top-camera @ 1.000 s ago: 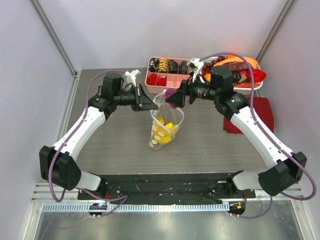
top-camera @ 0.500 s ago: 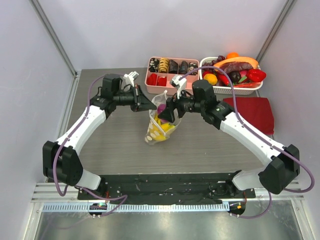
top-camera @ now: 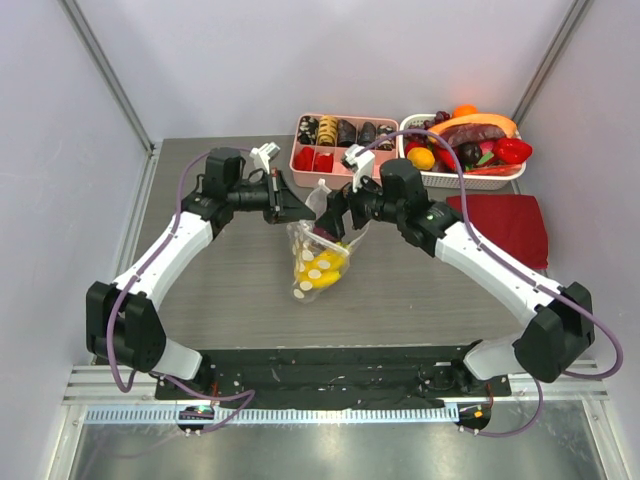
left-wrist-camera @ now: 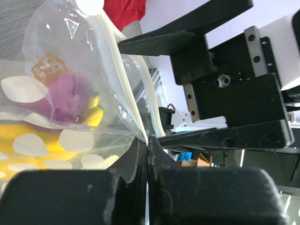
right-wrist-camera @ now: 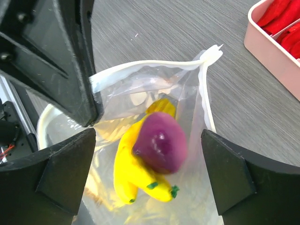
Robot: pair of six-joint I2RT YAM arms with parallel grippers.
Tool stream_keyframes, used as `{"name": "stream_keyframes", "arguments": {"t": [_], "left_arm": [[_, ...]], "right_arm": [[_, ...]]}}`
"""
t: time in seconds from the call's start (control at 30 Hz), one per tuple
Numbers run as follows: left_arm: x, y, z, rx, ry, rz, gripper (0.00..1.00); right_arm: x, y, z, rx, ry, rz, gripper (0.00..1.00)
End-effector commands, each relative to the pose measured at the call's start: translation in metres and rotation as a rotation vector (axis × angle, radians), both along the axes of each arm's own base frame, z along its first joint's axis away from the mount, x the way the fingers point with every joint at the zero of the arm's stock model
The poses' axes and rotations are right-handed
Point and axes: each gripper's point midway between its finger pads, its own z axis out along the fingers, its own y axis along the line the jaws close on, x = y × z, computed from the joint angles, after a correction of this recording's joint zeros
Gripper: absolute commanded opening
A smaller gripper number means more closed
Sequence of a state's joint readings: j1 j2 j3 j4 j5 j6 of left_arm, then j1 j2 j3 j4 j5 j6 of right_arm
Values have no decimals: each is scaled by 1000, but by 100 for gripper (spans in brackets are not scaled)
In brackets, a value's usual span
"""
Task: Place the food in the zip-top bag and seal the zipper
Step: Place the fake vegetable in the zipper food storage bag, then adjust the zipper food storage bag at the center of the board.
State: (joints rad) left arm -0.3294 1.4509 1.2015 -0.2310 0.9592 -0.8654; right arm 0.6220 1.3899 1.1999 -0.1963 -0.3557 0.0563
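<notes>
The zip-top bag's opening slants from my left gripper's pinch, and one rim of the bag hangs free. Next, my right gripper pinches that rim [right-wrist-camera: 209, 107] while my left gripper takes a new grip.
The zip-top bag [top-camera: 318, 262], clear with white dots, hangs open-mouthed over the table. My left gripper [top-camera: 300, 212] is shut on its mouth edge at the zipper [left-wrist-camera: 123, 84], which runs into the pinch of the left gripper [left-wrist-camera: 148, 145]. My right gripper [top-camera: 332, 222] is open and empty just above the mouth. In the right wrist view the right gripper [right-wrist-camera: 148, 159] frames a blurred purple fruit [right-wrist-camera: 161, 142] lying on the yellow banana bunch [right-wrist-camera: 133, 176] inside the bag [right-wrist-camera: 197, 93]. The left wrist view shows the purple fruit [left-wrist-camera: 65, 96] and banana [left-wrist-camera: 28, 136] through the plastic.
A pink compartment tray [top-camera: 340, 150] stands at the back, with a white basket [top-camera: 465, 178] of toy fruit to its right. A red cloth [top-camera: 510, 225] lies right of my right arm. The pink tray's corner [right-wrist-camera: 276, 33] shows close to the bag.
My right gripper lowered the purple fruit at the mouth of the bag, opened, and the fruit now lies inside. The bag has sunk slightly and shifted left.
</notes>
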Motion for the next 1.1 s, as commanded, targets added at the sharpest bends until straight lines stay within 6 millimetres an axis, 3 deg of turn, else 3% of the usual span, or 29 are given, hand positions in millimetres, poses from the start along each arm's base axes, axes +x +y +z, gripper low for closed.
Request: {"name": "stream_keyframes", "arguments": {"t": [0.0, 0.13, 0.3, 0.5, 0.57, 0.6, 0.87, 0.93, 0.97, 1.0, 1.03, 1.07], "left_arm": [[-1, 1, 14, -42, -37, -20, 0], [-2, 2, 14, -42, -41, -24, 0], [-6, 5, 12, -12, -59, -20, 0], [-9, 8, 9, 18, -64, -19, 0], [-8, 9, 9, 29, -82, -16, 2], [-10, 10, 7, 42, -68, -16, 2], [-21, 18, 6, 87, -102, -19, 4], [-23, 19, 5, 97, -104, -22, 4], [-24, 20, 4, 103, -101, -21, 4], [-23, 21, 3, 116, -104, -12, 5], [-21, 24, 0, 142, -122, -3, 8], [-24, 29, -2, 184, -89, 17, 21]], "right_arm": [[-14, -4, 60, 85, -75, 8, 100], [-1, -29, 50, -11, -110, -116, 99], [6, -53, 11, -136, -42, -203, 90], [0, -51, -12, -176, 1, -154, 70], [-1, -49, -17, -185, 10, -138, 52], [-1, -48, -18, -184, 14, -132, 49], [-12, -32, -34, -172, 103, -35, 49], [-12, -31, -37, -181, 106, -23, 39], [-12, -30, -37, -180, 107, -22, 24], [-12, -30, -34, -176, 105, -23, 16], [-12, -30, -31, -169, 103, -26, 8], [-11, -28, -24, -156, 93, -26, 1]]}}
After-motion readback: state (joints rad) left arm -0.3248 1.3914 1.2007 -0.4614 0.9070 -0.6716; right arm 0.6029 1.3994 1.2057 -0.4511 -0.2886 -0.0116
